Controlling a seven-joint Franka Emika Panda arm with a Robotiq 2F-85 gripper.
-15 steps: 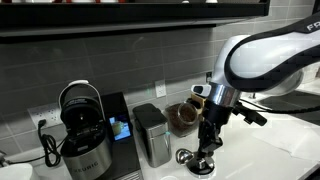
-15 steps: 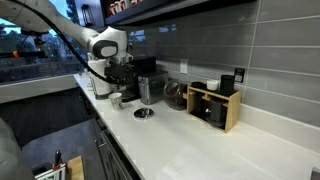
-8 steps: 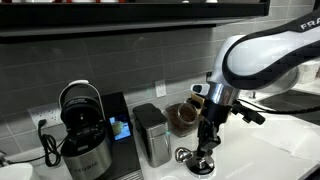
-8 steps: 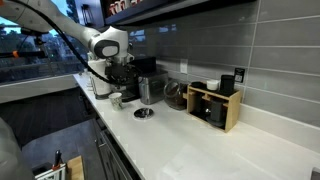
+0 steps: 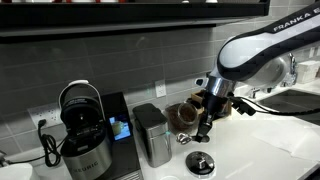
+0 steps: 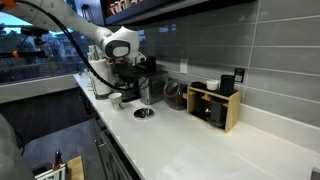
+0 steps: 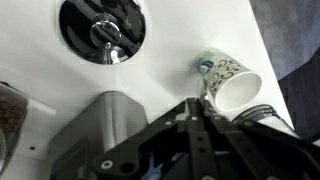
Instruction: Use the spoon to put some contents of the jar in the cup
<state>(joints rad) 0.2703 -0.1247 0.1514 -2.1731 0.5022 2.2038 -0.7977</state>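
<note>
Next, my gripper lets go of the spoon, now above and behind the cup, on the brown contents inside the clear jar [image 5: 184,117], leaning against the side of the jar.
My gripper [image 5: 204,128] hangs above and behind the lid [image 5: 200,163], in front of the jar [image 5: 183,117]. Its fingers [image 7: 197,112] are pressed together. A small shiny spoon [image 5: 183,139] sticks out sideways at the fingertips, so the gripper looks shut on it. The lid is flat, round and black; in the wrist view [image 7: 103,30] its middle glints. The clear jar with brown contents stands against the wall [image 6: 175,95] and shows at the wrist view's edge [image 7: 8,105]. The lid also shows on the counter [image 6: 145,113].
A tall grey metal canister [image 5: 150,133] stands between the coffee machine [image 5: 85,130] and the jar. A patterned paper cup [image 7: 230,82] stands upright near my fingertips. A wooden box [image 6: 215,105] stands further along the white counter.
My gripper has shifted slightly toward the jar. The small shiny spoon moved with it. The lid stayed in place.
</note>
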